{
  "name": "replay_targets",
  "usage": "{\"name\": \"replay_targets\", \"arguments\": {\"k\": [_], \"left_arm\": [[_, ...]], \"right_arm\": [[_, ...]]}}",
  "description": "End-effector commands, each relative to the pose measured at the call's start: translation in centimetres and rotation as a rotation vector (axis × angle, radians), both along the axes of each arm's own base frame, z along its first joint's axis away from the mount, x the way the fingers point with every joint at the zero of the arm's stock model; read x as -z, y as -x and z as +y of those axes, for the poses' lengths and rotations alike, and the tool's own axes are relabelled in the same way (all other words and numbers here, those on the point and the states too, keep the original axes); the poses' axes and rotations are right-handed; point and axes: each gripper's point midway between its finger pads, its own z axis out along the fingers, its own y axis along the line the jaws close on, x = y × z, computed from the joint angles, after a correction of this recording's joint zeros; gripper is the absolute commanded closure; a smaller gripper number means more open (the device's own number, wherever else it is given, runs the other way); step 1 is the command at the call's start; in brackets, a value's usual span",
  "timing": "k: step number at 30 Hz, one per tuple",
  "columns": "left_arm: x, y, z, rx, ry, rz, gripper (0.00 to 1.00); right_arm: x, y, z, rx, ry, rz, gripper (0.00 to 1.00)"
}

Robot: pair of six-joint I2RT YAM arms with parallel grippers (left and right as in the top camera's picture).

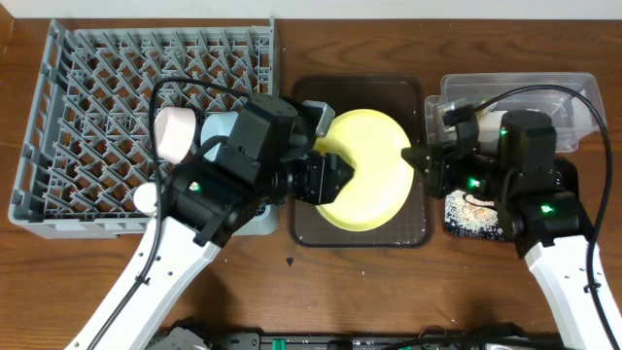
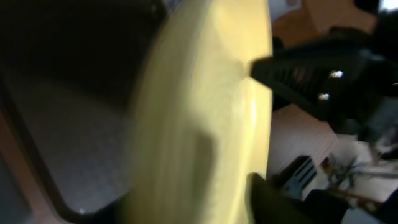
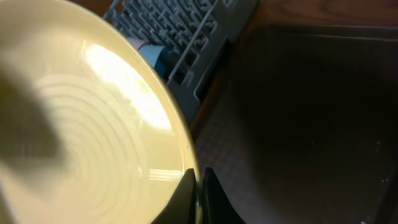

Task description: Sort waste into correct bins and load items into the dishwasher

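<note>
My right gripper is starting to let go of the yellow plate (image 1: 329, 137) while my left gripper is still open around it, so the plate will drop to the table next.
The yellow plate (image 1: 374, 170) is held tilted above the dark brown serving tray (image 1: 408, 233). My left gripper (image 1: 330, 180) is closing on its left rim; in the left wrist view the plate (image 2: 205, 124) fills the middle, with one finger (image 2: 264, 199) against its edge. My right gripper (image 1: 418, 160) is shut on the right rim, its fingertips (image 3: 199, 186) pinching the plate's edge (image 3: 93, 124). The grey dish rack (image 1: 87, 117) holds the small white cup (image 1: 175, 131) and the light blue bowl (image 1: 219, 126), which is partly hidden by my left arm. The white napkin is partly in view in the clear tub, behind my right gripper.
The clear tub (image 1: 544, 87) stands at the back right. The black tray (image 1: 471, 214) with pale food scraps lies under my right arm. The rack's corner (image 3: 186, 37) and the brown tray (image 3: 298, 124) show in the right wrist view.
</note>
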Motion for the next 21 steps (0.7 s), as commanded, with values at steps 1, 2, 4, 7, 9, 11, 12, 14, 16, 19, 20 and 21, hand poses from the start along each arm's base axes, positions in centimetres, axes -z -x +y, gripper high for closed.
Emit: {"name": "replay_targets", "arguments": {"k": [1,2,4,7,9,11,12,14,16,19,20,21], "left_arm": [[-2.4,0.7,0.6,0.016,0.028,-0.088,0.73],[-2.6,0.4,1.2,-0.015,0.007,-0.112,0.79],[-2.8,-0.2,2.6,-0.081,-0.040,-0.158,0.91],[-3.4,-0.3,3.6,-0.110,-0.070,-0.206,0.92],[-3.5,-0.2,3.7,-0.109,-0.070,-0.210,0.92],[-3.2,-0.1,3.8,-0.108,-0.079,-0.198,0.92],[-3.0,-0.1,3.8,-0.107,-0.083,-0.193,0.92],[-2.6,-0.2,3.7,-0.106,-0.093,-0.178,0.92],[-2.2,-0.3,3.7,-0.109,-0.103,-0.171,0.93],[-1.6,-0.8,4.3,-0.137,-0.142,-0.166,0.92],[-1.5,-0.8,4.5,-0.143,-0.151,-0.166,0.92],[-1.4,-0.9,4.7,-0.151,-0.161,-0.166,0.92]], "right_arm": [[-0.8,0.4,0.0,-0.022,-0.016,-0.024,0.44],[-0.7,0.4,0.0,-0.022,-0.015,-0.023,0.37],[-0.7,0.4,0.0,-0.022,-0.015,-0.020,0.34],[-0.7,0.4,0.0,-0.022,-0.015,-0.020,0.35],[-0.7,0.4,0.0,-0.022,-0.015,-0.020,0.38],[-0.7,0.4,0.0,-0.022,-0.015,-0.020,0.39],[-0.7,0.4,0.0,-0.022,-0.015,-0.020,0.39],[-0.7,0.4,0.0,-0.022,-0.015,-0.019,0.39],[-0.7,0.4,0.0,-0.022,-0.015,-0.019,0.39],[-0.2,0.4,-0.3,-0.004,0.002,-0.002,0.36],[-0.1,0.6,-0.3,-0.004,0.003,0.006,0.36],[0.0,0.6,-0.4,-0.004,0.004,0.012,0.36]]}}
